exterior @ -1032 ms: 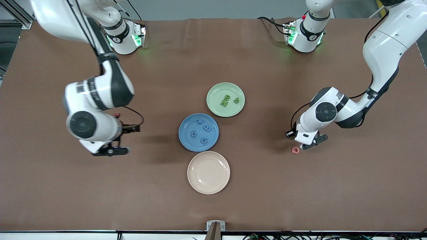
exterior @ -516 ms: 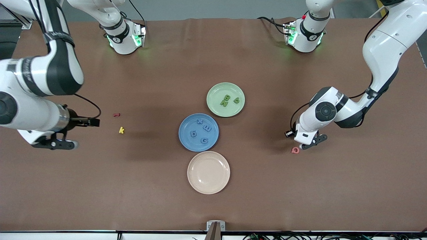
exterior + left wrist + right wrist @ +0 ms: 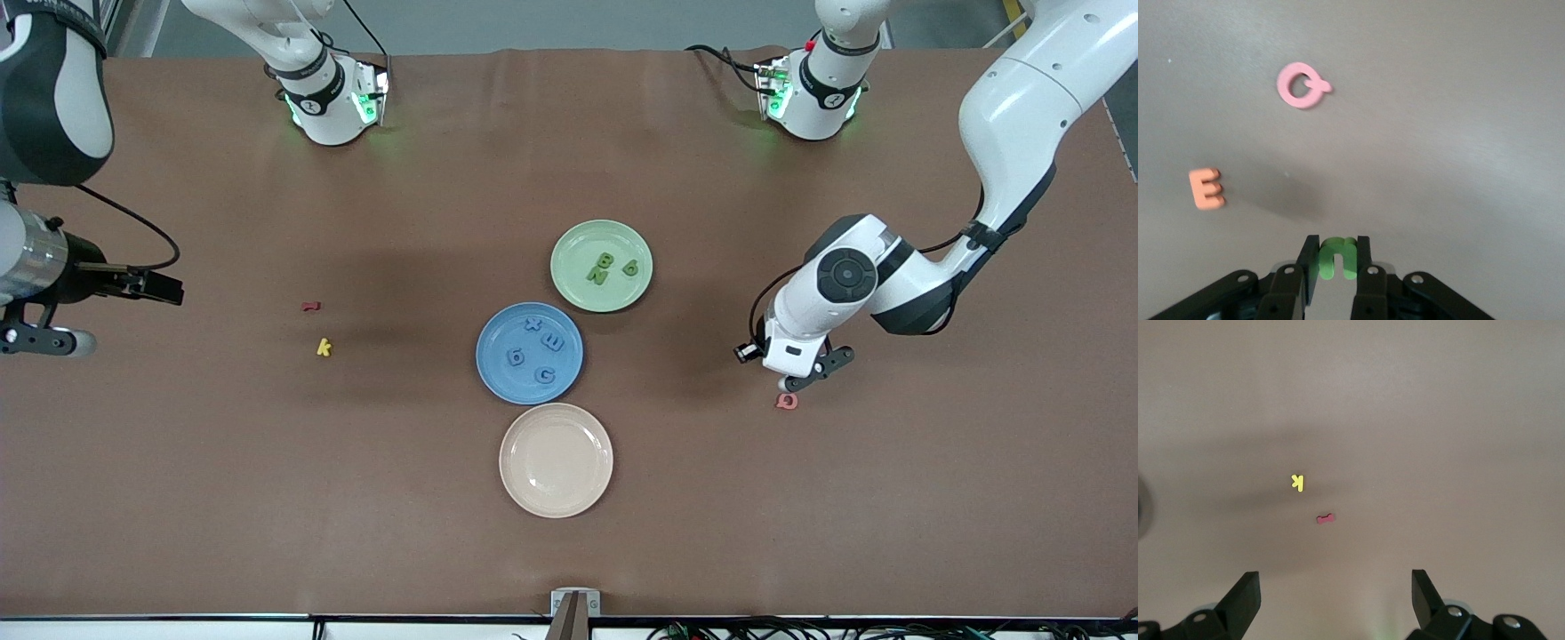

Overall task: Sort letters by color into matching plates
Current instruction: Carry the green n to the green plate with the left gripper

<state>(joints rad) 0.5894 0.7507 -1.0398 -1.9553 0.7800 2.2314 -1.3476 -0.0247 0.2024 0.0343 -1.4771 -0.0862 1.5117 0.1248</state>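
I will set the green u down with my left gripper on the pale green plate, nearer the front camera than the q [image 3: 618, 292]. The u is now held just over the table.
The pale green plate [image 3: 578, 286] holds three green letters: B [image 3: 605, 260], N [image 3: 597, 276] and q [image 3: 630, 267]. Just apart from it, on the side nearer the front camera, the blue plate [image 3: 498, 366] carries several blue letters, among them an x [image 3: 532, 324], an E [image 3: 553, 341] and a G [image 3: 544, 375]. My left gripper [image 3: 1338, 248] is shut on a green u [image 3: 1338, 259], just over the table toward the left arm's end [image 3: 805, 375]. My right gripper [image 3: 1335, 599] stands open with nothing between its fingers, at the right arm's end of the table [image 3: 49, 340].
An empty cream plate [image 3: 556, 460] lies nearer the front camera than the blue one. A pink Q [image 3: 787, 401] [image 3: 1301, 85] and an orange E [image 3: 1206, 189] lie by the left gripper. A yellow k [image 3: 324, 347] [image 3: 1297, 482] and a dark red piece [image 3: 309, 307] lie toward the right arm's end.
The right arm swung out to its end of the table, uncovering the yellow k. The left gripper shut on the green u and shifted slightly toward the plates.
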